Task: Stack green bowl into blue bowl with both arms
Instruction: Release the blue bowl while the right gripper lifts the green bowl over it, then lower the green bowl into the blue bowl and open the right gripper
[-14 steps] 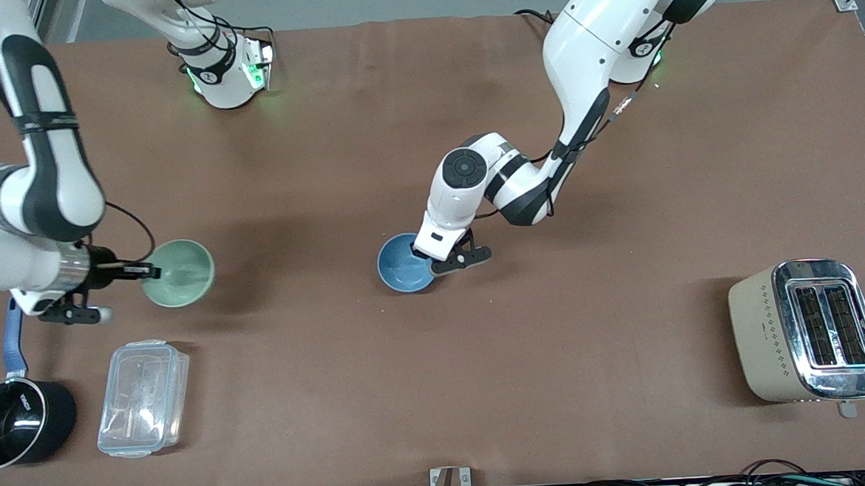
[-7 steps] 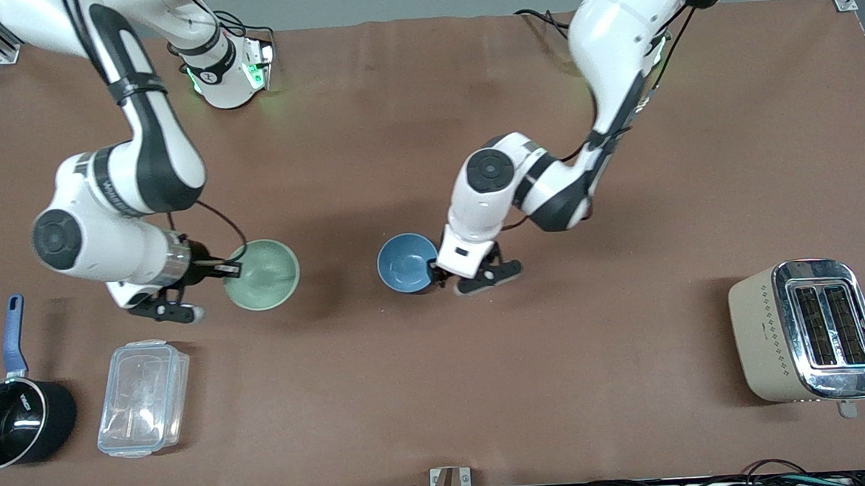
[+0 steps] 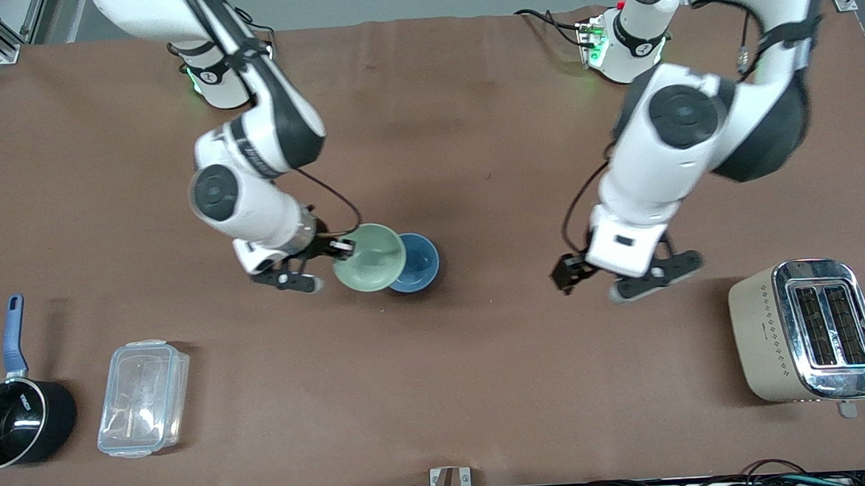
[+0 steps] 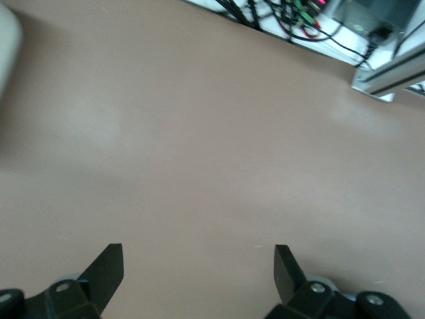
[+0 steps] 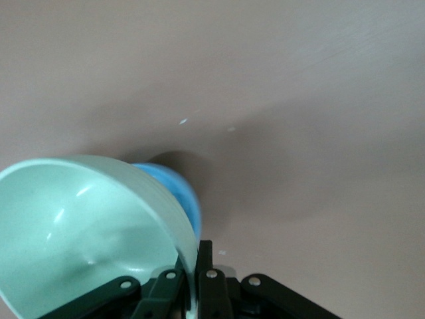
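Next, my right gripper releases the green bowl, now tilted over the blue bowl's edge, down inside the blue bowl (image 3: 410, 263) (image 5: 174, 187) near the middle of the table.
My right gripper (image 3: 343, 248) is shut on the rim of the green bowl (image 3: 369, 257) and holds it tilted over the edge of the blue bowl (image 3: 420, 263), overlapping it. The blue bowl rests on the table near its middle. In the right wrist view the green bowl (image 5: 86, 232) fills the near side, its rim pinched by the gripper (image 5: 196, 282), and the blue bowl (image 5: 180, 193) peeks out past it. My left gripper (image 3: 566, 271) is open and empty over bare table between the blue bowl and the toaster. Its fingers stand wide apart in the left wrist view (image 4: 197, 266).
A beige and chrome toaster (image 3: 807, 331) stands toward the left arm's end. A clear plastic container (image 3: 143, 397) and a black saucepan with a blue handle (image 3: 12, 417) sit toward the right arm's end, near the front camera.
My right arm carried the green bowl across to the blue bowl and now overlaps it. My left gripper let go of the blue bowl and moved off toward the toaster.
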Motion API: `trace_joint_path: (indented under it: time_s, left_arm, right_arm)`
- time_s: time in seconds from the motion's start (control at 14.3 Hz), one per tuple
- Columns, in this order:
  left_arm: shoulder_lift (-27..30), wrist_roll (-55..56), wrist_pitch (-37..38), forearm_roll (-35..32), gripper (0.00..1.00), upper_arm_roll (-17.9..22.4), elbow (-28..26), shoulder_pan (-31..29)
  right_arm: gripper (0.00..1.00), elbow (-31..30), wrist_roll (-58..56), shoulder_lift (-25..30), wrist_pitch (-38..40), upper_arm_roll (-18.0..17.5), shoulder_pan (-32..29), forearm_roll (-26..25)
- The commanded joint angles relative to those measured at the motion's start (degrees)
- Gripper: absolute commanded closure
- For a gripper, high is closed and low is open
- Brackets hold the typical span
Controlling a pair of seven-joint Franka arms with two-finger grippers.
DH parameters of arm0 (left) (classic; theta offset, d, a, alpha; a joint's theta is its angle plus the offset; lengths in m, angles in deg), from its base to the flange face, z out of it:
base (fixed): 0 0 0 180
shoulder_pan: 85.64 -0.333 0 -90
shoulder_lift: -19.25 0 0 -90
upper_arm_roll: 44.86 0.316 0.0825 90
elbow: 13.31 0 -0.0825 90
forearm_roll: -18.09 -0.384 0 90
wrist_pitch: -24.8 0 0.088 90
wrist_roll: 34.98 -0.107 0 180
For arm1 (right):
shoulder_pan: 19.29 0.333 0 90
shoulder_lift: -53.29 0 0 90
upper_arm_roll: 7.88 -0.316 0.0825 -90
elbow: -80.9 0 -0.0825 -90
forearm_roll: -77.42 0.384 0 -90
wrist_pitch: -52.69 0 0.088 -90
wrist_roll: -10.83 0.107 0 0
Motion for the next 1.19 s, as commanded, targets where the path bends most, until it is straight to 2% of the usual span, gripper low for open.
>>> trace_joint_path:
  time_s: [0.0, 0.21, 0.49, 0.56, 0.84, 0.91, 0.98, 1.05, 1.12]
  left_arm:
    - [6.34, -12.58, 6.71, 1.05, 0.00, -0.40, -1.81, -5.18]
    - [11.80, -23.83, 13.92, 1.23, 0.00, -0.39, -1.98, -9.83]
    - [17.07, -35.10, 21.13, 6.49, 0.00, -0.31, -2.42, -15.73]
    - [18.13, -37.21, 21.76, 7.20, 0.00, 0.48, -2.94, -15.82]
    - [23.66, -42.41, 24.22, 9.05, 0.00, 9.25, -7.42, -11.00]
    - [24.81, -42.42, 24.31, 9.05, 0.00, 9.80, -8.47, -10.30]
    - [25.43, -41.98, 24.31, 9.05, 0.00, 9.80, -9.01, -10.20]
    - [25.61, -41.45, 24.31, 9.05, 0.00, 9.37, -8.93, -10.37]
    - [25.52, -41.54, 24.31, 8.96, 0.00, 9.36, -8.84, -10.55]
  right_arm:
    - [0.96, -0.28, 2.51, -2.46, -2.71, 0.66, 2.47, 0.99]
    - [0.95, -1.16, 2.51, -4.40, -4.54, 0.74, 4.76, 0.91]
    - [0.93, -2.66, 2.60, -5.63, -8.42, 0.74, 5.64, 0.99]
    - [0.93, -2.66, 2.60, -5.72, -8.51, 0.74, 5.64, 0.91]
    - [0.90, -2.66, 2.60, -6.60, -9.65, 0.74, 5.73, 0.99]
    - [0.89, -2.66, 2.60, -6.60, -9.65, 0.74, 5.82, 0.99]
    - [0.83, -2.57, 2.60, -6.60, -9.74, 0.74, 5.82, 0.99]
    - [0.69, -2.57, 2.51, -6.69, -9.65, 0.74, 5.82, 0.91]
    - [0.50, -2.57, 2.51, -7.04, -9.74, 0.74, 5.82, 0.91]
